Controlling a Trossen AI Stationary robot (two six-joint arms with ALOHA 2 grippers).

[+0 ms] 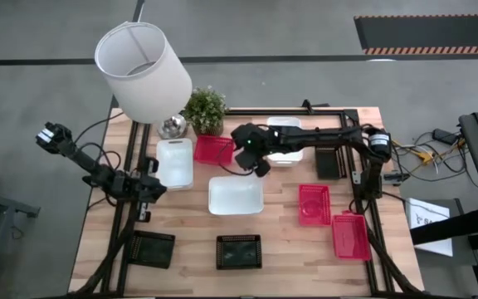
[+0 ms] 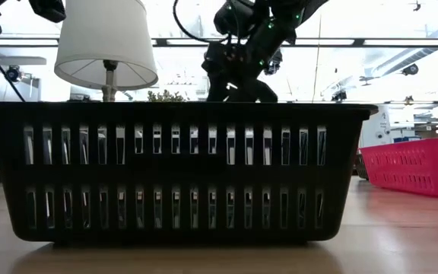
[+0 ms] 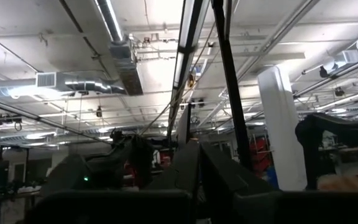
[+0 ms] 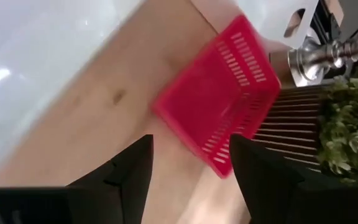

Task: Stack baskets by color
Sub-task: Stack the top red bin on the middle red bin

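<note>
The far red basket is next, and my right gripper will go to it and close on the rim of its short side (image 1: 231, 155) (image 4: 182, 136) facing away from the lampshade.
Three white baskets (image 1: 175, 162) (image 1: 236, 196) (image 1: 285, 141), three red ones (image 1: 214, 149) (image 1: 314, 204) (image 1: 351, 236) and three black ones (image 1: 153, 248) (image 1: 239, 252) (image 1: 328, 162) rest singly on their bottoms on the wooden table. My right gripper (image 1: 256, 159) hangs open above the table, slanting down, between the far red basket (image 4: 229, 99) and the middle white basket (image 4: 36, 68); its fingers (image 4: 135, 174) touch nothing. My left gripper (image 1: 152, 189) is shut on nothing at the table's left edge and points up toward the ceiling (image 3: 197, 180).
A white lampshade (image 1: 143, 71) on a metal base and a potted plant (image 1: 205, 110) stand at the table's far left. In the low view the near black basket (image 2: 188, 171) fills the foreground, with a red basket (image 2: 417, 167) to its right. Black frame rails run along both table sides.
</note>
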